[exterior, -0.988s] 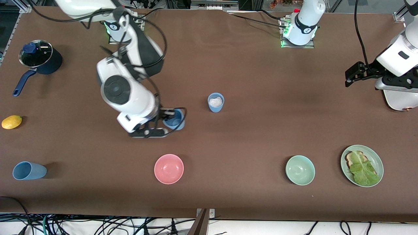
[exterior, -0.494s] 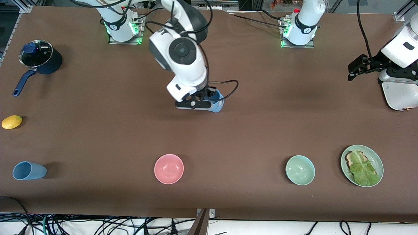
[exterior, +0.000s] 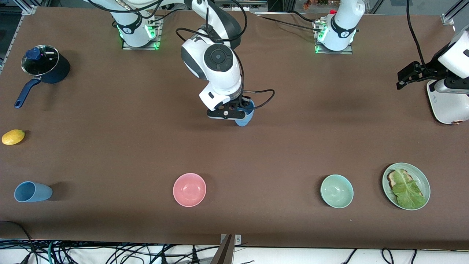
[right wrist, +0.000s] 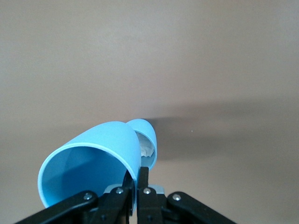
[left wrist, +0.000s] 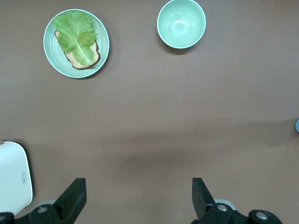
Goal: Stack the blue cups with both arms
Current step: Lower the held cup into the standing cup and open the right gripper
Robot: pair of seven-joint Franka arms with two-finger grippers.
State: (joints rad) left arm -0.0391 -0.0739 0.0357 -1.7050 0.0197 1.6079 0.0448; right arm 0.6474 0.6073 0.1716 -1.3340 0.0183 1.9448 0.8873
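Observation:
The blue cup in my right gripper needs to be let go inside the second blue cup (exterior: 242, 109) (right wrist: 145, 147) standing in the middle of the table.
My right gripper (exterior: 238, 109) (right wrist: 138, 175) is shut on the wall of a blue cup (exterior: 250, 109) (right wrist: 93, 158), pinching its rim. That cup hangs tilted directly over a second blue cup (exterior: 242, 122) (right wrist: 148, 137), which stands mid-table and holds something white. Whether the two cups touch is hidden by the gripper. A third blue cup (exterior: 32, 191) stands upright near the front edge at the right arm's end. My left gripper (exterior: 401, 80) (left wrist: 138, 189) hangs open and empty over the left arm's end of the table.
A pink bowl (exterior: 189, 189), a green bowl (exterior: 336, 191) (left wrist: 181, 23) and a green plate (exterior: 425, 179) (left wrist: 51, 51) with toast and lettuce sit near the front edge. A navy saucepan (exterior: 45, 68) and a lemon (exterior: 13, 136) are at the right arm's end. A white appliance (exterior: 445, 108) sits below the left gripper.
My right arm carried its blue cup from toward the right arm's end to over the cup with the white contents. The left gripper drifted slightly toward its end of the table.

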